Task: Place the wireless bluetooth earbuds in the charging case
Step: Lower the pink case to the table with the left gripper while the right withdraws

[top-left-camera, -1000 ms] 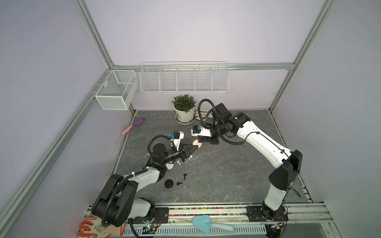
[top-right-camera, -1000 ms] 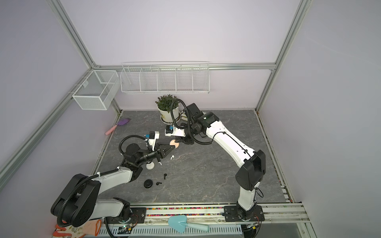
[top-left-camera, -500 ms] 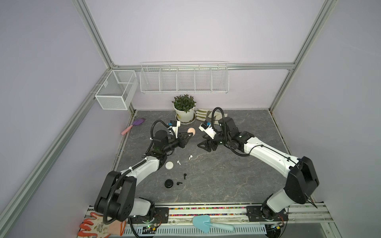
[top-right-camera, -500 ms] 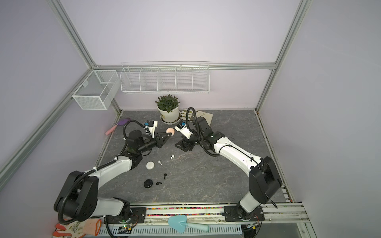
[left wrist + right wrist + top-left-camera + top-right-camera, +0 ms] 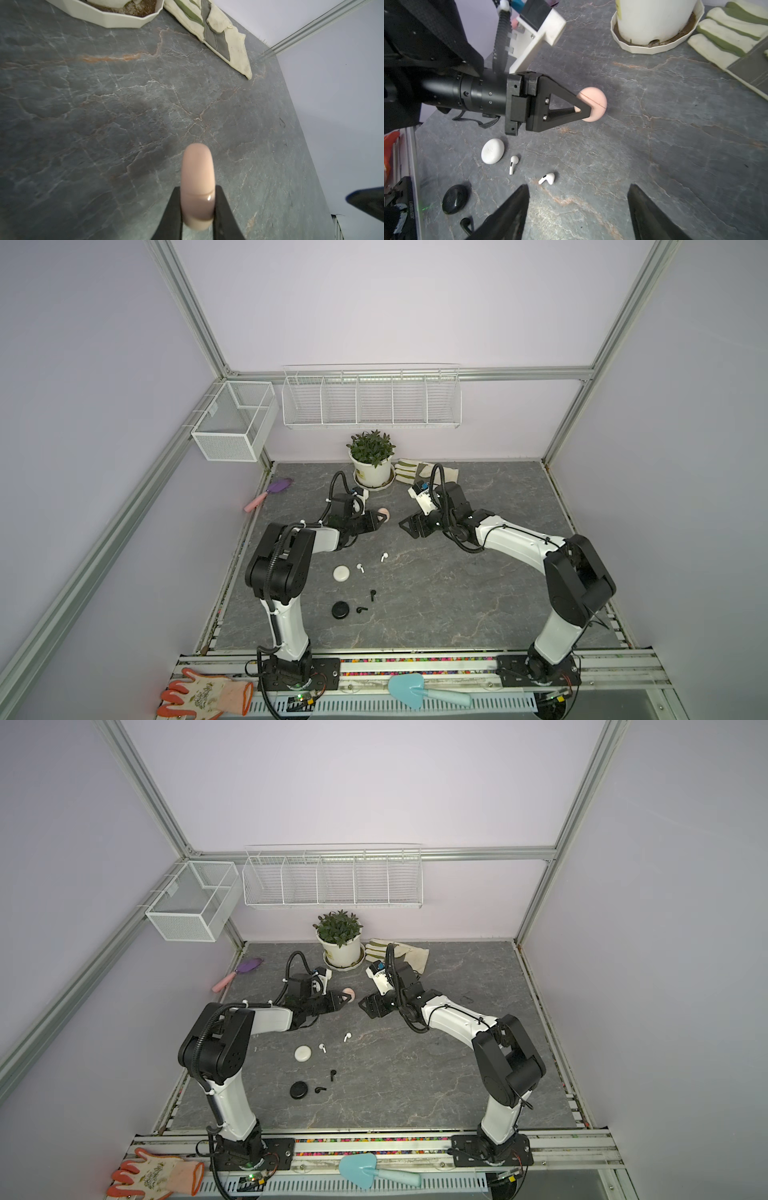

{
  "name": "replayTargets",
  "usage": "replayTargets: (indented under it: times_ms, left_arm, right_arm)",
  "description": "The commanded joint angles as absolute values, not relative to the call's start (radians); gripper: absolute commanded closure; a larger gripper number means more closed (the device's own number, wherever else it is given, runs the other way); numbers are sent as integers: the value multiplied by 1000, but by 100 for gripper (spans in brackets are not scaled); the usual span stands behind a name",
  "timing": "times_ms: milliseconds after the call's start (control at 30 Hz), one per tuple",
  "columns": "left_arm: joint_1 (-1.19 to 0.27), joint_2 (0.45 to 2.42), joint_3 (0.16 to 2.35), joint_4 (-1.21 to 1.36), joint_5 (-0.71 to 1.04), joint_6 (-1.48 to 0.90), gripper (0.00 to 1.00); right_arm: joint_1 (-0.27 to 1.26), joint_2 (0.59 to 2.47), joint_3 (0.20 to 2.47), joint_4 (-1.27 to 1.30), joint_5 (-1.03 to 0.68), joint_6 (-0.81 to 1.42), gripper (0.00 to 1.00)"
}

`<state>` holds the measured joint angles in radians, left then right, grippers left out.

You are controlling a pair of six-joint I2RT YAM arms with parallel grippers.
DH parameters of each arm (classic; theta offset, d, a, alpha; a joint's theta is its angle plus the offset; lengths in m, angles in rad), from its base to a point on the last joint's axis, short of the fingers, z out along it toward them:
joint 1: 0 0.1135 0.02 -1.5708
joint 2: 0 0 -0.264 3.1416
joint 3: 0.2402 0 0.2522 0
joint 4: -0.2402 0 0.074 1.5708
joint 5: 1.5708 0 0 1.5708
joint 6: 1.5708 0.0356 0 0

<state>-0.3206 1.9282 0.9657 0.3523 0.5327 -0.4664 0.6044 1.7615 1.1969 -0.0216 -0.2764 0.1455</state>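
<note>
The robot's left gripper needs to release the round pink charging case on the table (image 5: 387,519), between the potted plant and the white earbuds.
My left gripper (image 5: 380,517) (image 5: 344,997) (image 5: 197,190) is shut on a round pink charging case (image 5: 384,513) (image 5: 349,993) (image 5: 197,166) (image 5: 593,104), held on edge just above the table. My right gripper (image 5: 409,526) (image 5: 369,1006) (image 5: 578,187) stands open and empty, a little right of the case. Two white earbuds (image 5: 384,557) (image 5: 360,568) (image 5: 547,178) (image 5: 513,162) lie on the table nearer the front. Two black earbuds (image 5: 372,594) (image 5: 361,609) lie further forward. Beside them sit a white case (image 5: 341,573) (image 5: 492,151) and a black case (image 5: 340,609) (image 5: 455,199), both closed.
A potted plant (image 5: 372,472) and a work glove (image 5: 415,470) stand at the back behind the grippers. A purple brush (image 5: 270,493) lies at the back left. Wire baskets (image 5: 370,400) hang on the walls. An orange glove (image 5: 203,695) and a blue trowel (image 5: 415,691) lie on the front rail.
My right gripper has opened, let go of the pink case and drawn back to the right. My left gripper kept the case and moved it slightly toward the back.
</note>
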Motion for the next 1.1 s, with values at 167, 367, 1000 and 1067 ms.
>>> replayTargets:
  times_ms: [167,367,1000,1067]
  left_arm:
    - [-315,2005,1077,265,601,-494,100]
    - [-316,2043,1097,255,607,-545,100]
    - [-312,2046,1120,128,570,-494,58]
    - [-312,2040,1120,104,554,-482,57]
  right_arm:
    - [591,1780,1207,-2,-275,189,22]
    - [592,1793,1214,1,-296,205,22]
    - [591,1811,1290,-64,-310,196,23]
    - [592,1806,1294,-72,-303,188,23]
